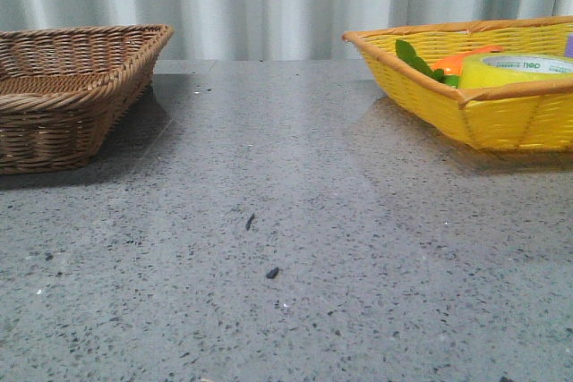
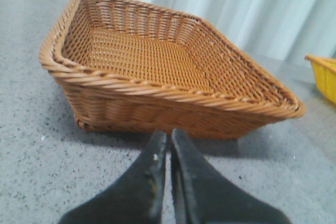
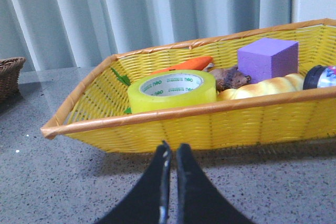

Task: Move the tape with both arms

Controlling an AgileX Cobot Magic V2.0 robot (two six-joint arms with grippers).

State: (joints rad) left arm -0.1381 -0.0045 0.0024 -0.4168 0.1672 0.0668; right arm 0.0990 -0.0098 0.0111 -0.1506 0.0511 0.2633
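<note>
The side (image 1: 473,65) (image 3: 138,88) of the yellow tape roll facing the brown wicker basket will be gripped by my right gripper, with one finger inside the tape roll's hole.
The yellow tape roll (image 1: 517,69) lies flat in the yellow basket (image 1: 501,118) at the right rear of the table. It also shows in the right wrist view (image 3: 172,89), with a white core and green lettering. My right gripper (image 3: 172,148) is shut and empty, low over the table just outside the yellow basket's near wall (image 3: 210,124). My left gripper (image 2: 169,134) is shut and empty, just outside the brown wicker basket (image 2: 157,95). Neither gripper shows in the front view.
The brown wicker basket (image 1: 63,96) stands at the left rear and has nothing in it. The yellow basket also holds an orange carrot toy (image 3: 184,64), a purple block (image 3: 266,59), a brown object (image 3: 231,78), a pale yellow toy (image 3: 268,86) and a dark-capped item (image 3: 321,76).
</note>
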